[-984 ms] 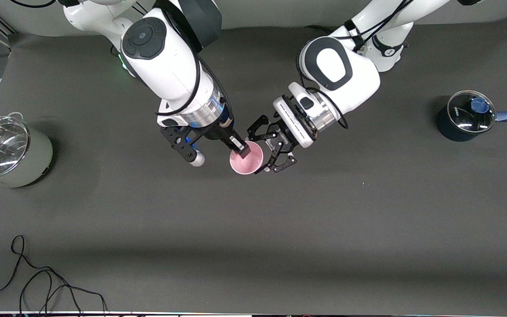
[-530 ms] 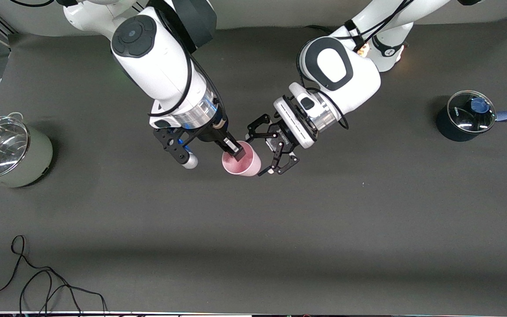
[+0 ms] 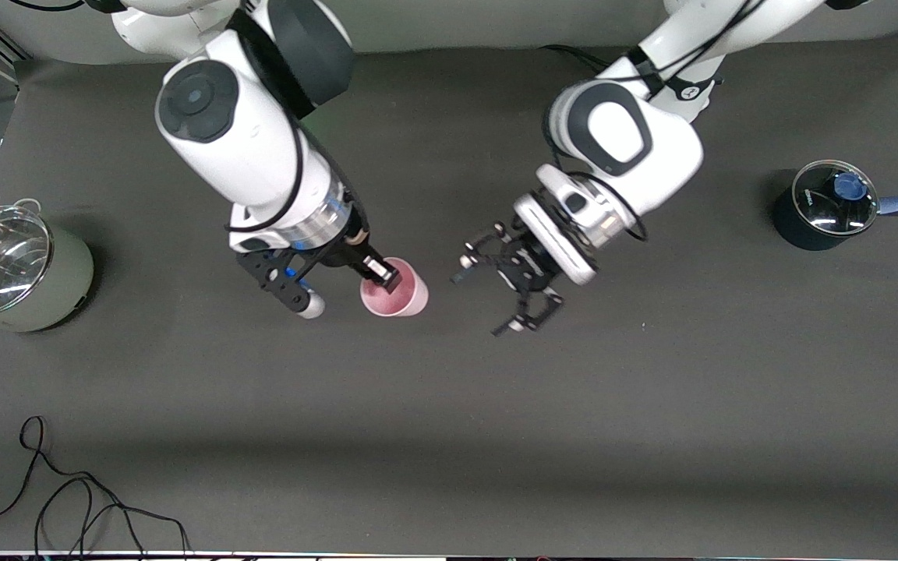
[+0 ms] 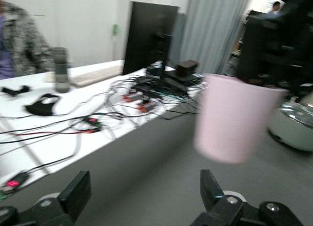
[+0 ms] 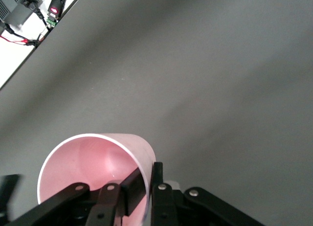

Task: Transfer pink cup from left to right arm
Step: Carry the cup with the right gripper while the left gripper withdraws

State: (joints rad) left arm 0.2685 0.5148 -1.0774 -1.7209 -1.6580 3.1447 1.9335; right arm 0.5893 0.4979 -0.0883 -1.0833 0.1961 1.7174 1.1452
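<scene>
The robot's right gripper will let go of the pink cup, now held over the table's middle, on the open table a short way from the pale-green pot (image 3: 227,326).
My right gripper (image 3: 381,274) is shut on the rim wall of the pink cup (image 3: 396,298), holding it mouth-up over the middle of the table. In the right wrist view the cup (image 5: 88,169) shows one black finger inside the wall and one outside, with the gripper (image 5: 149,184) pinching it. My left gripper (image 3: 488,302) is open with nothing in it, apart from the cup and toward the left arm's end. In the left wrist view the gripper (image 4: 143,192) has wide-spread fingers (image 4: 76,194), and the cup (image 4: 234,118) hangs ahead of them.
A pale-green pot with a glass lid (image 3: 12,269) stands at the right arm's end of the table. A dark saucepan with a glass lid and blue handle (image 3: 823,206) stands at the left arm's end. A black cable (image 3: 67,499) lies near the front edge.
My left gripper opened, let go of the cup and drew back toward its own end. My right arm carried the cup toward the right arm's end.
</scene>
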